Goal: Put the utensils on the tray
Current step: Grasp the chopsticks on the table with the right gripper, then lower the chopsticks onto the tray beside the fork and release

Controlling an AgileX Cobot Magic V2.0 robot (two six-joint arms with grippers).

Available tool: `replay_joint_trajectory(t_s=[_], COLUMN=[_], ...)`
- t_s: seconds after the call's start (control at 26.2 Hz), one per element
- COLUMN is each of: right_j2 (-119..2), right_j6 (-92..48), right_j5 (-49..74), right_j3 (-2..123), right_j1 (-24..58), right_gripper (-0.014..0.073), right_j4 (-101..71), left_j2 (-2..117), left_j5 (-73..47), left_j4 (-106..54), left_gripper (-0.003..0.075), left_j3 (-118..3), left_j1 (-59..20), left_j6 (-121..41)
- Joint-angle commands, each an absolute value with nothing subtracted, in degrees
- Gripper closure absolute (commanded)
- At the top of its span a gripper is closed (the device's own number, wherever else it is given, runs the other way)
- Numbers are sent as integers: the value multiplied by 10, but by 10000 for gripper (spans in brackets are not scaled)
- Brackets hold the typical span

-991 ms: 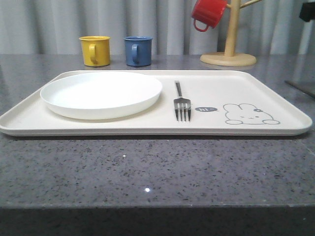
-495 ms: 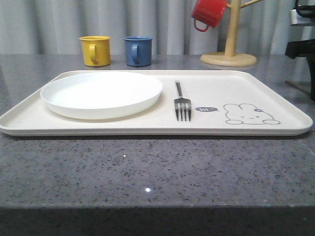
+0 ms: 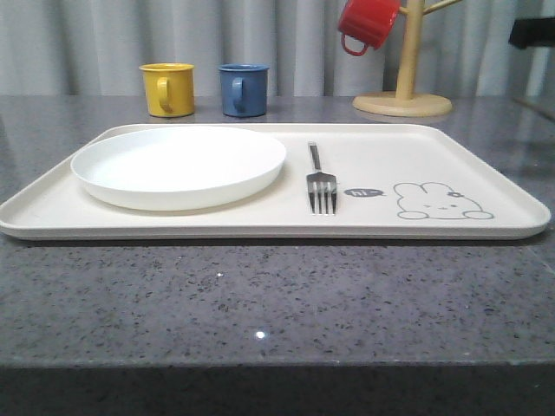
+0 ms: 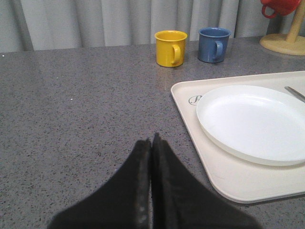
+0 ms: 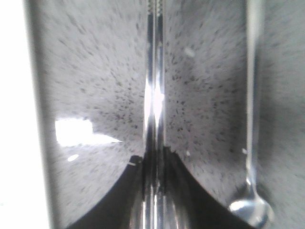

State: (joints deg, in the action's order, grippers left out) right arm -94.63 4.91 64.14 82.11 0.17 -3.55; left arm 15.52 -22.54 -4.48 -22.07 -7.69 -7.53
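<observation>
The robot's right gripper needs to let go of the chopsticks on the cream tray [image 3: 394, 178], between the fork and the rabbit's ears.
The cream tray [image 3: 486, 156] with its rabbit drawing lies across the middle of the table. A silver fork [image 3: 320, 184] rests on it, tines toward me, right of the white plate [image 3: 178, 165]. My right gripper [image 5: 154, 160] is shut on the pair of chopsticks [image 5: 155, 95], which run straight out between its fingers above the grey counter. The spoon [image 5: 252, 119] lies on the counter beside them, and the tray's pale edge [image 5: 14, 119] shows on the other side. My left gripper [image 4: 152, 140] is shut with nothing in it, over the counter left of the tray [image 4: 190, 102].
A yellow mug [image 3: 167, 88] and a blue mug [image 3: 243, 89] stand behind the tray. A wooden mug tree [image 3: 403, 91] with a red mug [image 3: 366, 23] hung on it stands at the back right. Part of my right arm [image 3: 533, 32] shows at the upper right edge.
My right arm dipped in at the front view's right edge half a second ago and has since risen. The dark strip on the counter at the far right is gone.
</observation>
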Motion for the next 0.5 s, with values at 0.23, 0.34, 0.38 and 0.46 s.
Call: replay_joint_trajectory(t_s=[0.23,0.34,0.38,0.46], right_j2=[-909,-927,-937,-956], right_j6=[118,150,162,182], right_j5=[680,665,657,642], right_j3=[892,892,892,892], right_j1=[110,165,183,208], right_gripper=[537,537,537,537], right_j4=[-36,-36,-36,-36], left_j2=[159,159,159,159], left_j5=[-178,-178,-178,-178], left_j4=[-51,-51,-51,-51], left_gripper=[738,738,738,738], left_j3=[-238,-238,-238,-238], left_j1=[-76,-76,-76,-76], left_j6=[-71,-71,-71,-71])
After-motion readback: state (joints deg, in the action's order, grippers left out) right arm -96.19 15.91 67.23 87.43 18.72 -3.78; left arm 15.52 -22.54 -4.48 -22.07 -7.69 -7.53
